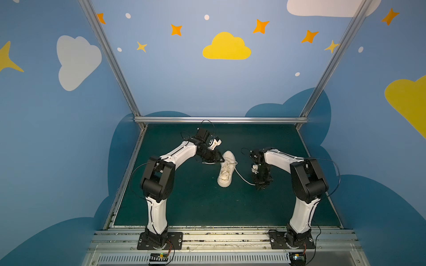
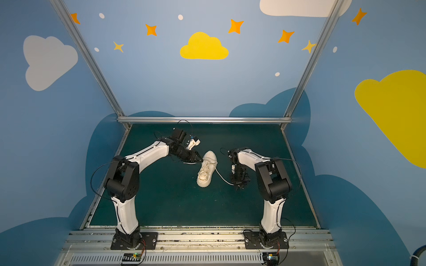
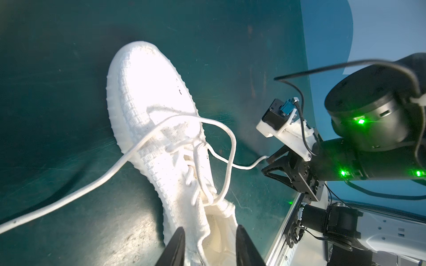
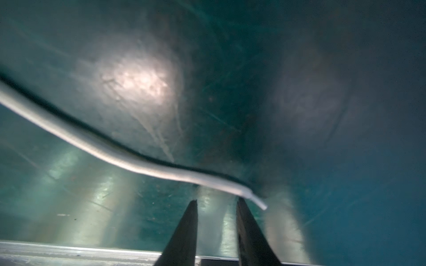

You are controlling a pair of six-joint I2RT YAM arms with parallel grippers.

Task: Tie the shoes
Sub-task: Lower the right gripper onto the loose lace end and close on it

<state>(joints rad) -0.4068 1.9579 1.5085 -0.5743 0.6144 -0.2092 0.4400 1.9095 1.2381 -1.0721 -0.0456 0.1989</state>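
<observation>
The lace's end lies just beyond my right gripper's fingertips, so my right gripper needs to open around the lace and grip it near its tip (image 4: pixel 245 191) before carrying it shoeward.
The off-white shoe (image 1: pixel 227 169) (image 2: pixel 207 169) lies on the green mat, laces loose. In the left wrist view the shoe (image 3: pixel 156 110) stretches away from my left gripper (image 3: pixel 211 230), which is open, its fingers framing the ankle opening; whether they touch it I cannot tell. In a top view my left gripper (image 1: pixel 221 160) is at the shoe's left side. One lace (image 1: pixel 242 177) runs right to my right gripper (image 1: pixel 261 184). In the right wrist view the lace's end (image 4: pixel 161 170) lies just beyond the tips of the open right gripper (image 4: pixel 217 200). The other lace (image 3: pixel 80 193) trails off left.
The green mat (image 1: pixel 184 207) is bounded by a metal rail at the back (image 1: pixel 219 119) and rails at the front (image 1: pixel 219 232) where both arm bases are bolted. Blue painted walls enclose the sides and back.
</observation>
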